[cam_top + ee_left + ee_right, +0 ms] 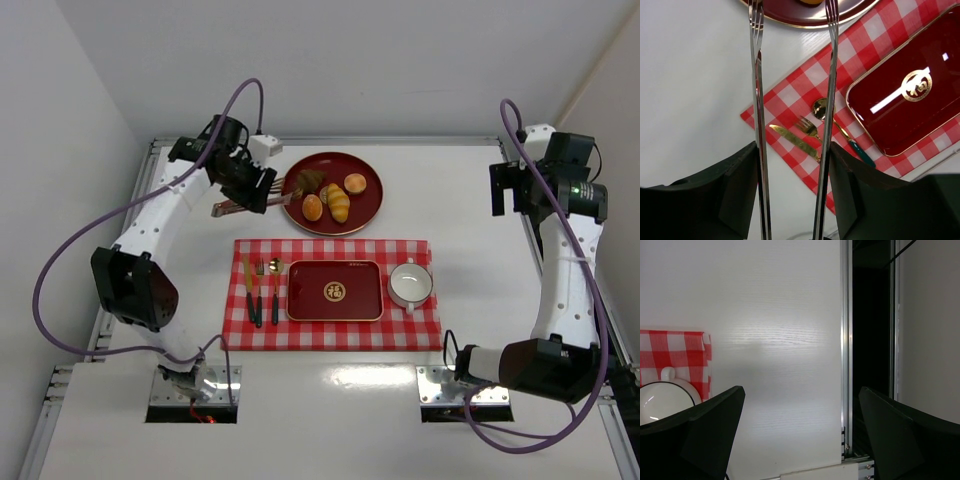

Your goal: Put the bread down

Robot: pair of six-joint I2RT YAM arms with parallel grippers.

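My left gripper is to close the tongs next around the oval golden bun [312,208] [812,1] beside the ridged yellow roll on the round red plate.
A round red plate [372,205] at the back holds two small smooth golden buns, one round [355,183] and one oval [313,207]. A ridged yellow roll [338,202] and a dark brown pastry [308,180] lie on it too. My left gripper [262,188], part open, holds metal tongs [759,100], whose arms stand spread apart. The tong tips reach the plate's near-left rim [790,19] and hold nothing. My right gripper [510,190] is open and empty, raised at the far right, away from the plate.
A red-checked placemat [400,330] carries a rectangular red tray [334,291], a white cup [410,284] and a gold knife, fork and spoon [262,285]. In the left wrist view the tray [905,90] lies to the right. The table's metal edge [846,365] runs beside the right gripper.
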